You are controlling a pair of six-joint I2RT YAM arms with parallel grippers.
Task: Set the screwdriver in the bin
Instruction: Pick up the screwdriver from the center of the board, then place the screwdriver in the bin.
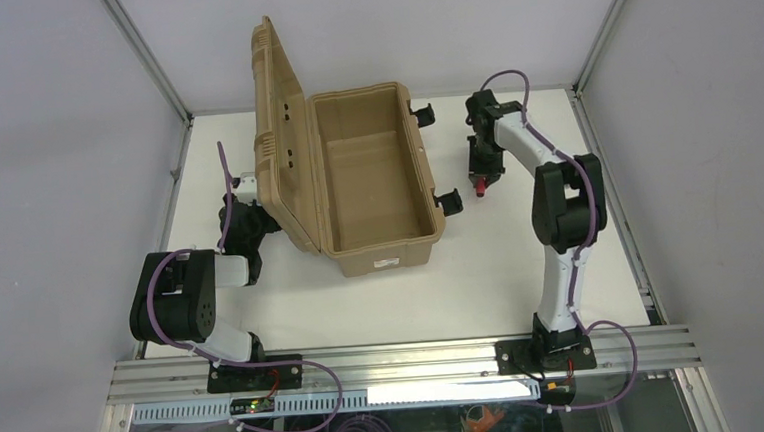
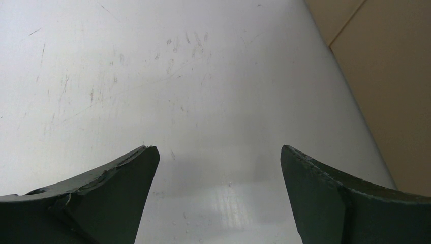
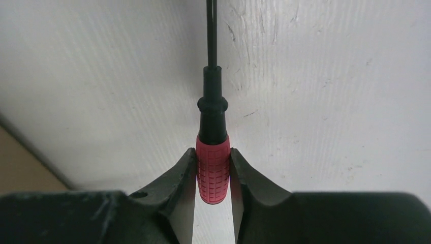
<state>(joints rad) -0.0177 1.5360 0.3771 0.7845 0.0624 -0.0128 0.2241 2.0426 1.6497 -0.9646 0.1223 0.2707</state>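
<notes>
I will use my right gripper to set the screwdriver down near the middle of the bin's bottom [image 1: 368,184], a little toward the raised lid.
The bin [image 1: 370,172] is a tan case standing open mid-table, its ribbed lid raised on the left side. Nothing shows inside it. The screwdriver [image 3: 212,168] has a red gridded handle, a black collar and a thin dark shaft pointing away from the camera. My right gripper [image 3: 213,157] is shut on the red handle, both fingers pressed against its sides. In the top view the right gripper [image 1: 479,182] is to the right of the bin, near its black latches, with the red handle end [image 1: 479,188] showing. My left gripper [image 2: 218,152] is open and empty, left of the lid [image 2: 391,76].
Black latches [image 1: 449,200] stick out from the bin's right wall toward the right gripper. A metal frame with grey walls borders the white table [image 1: 482,270]. The left arm [image 1: 188,298] sits folded beside the raised lid.
</notes>
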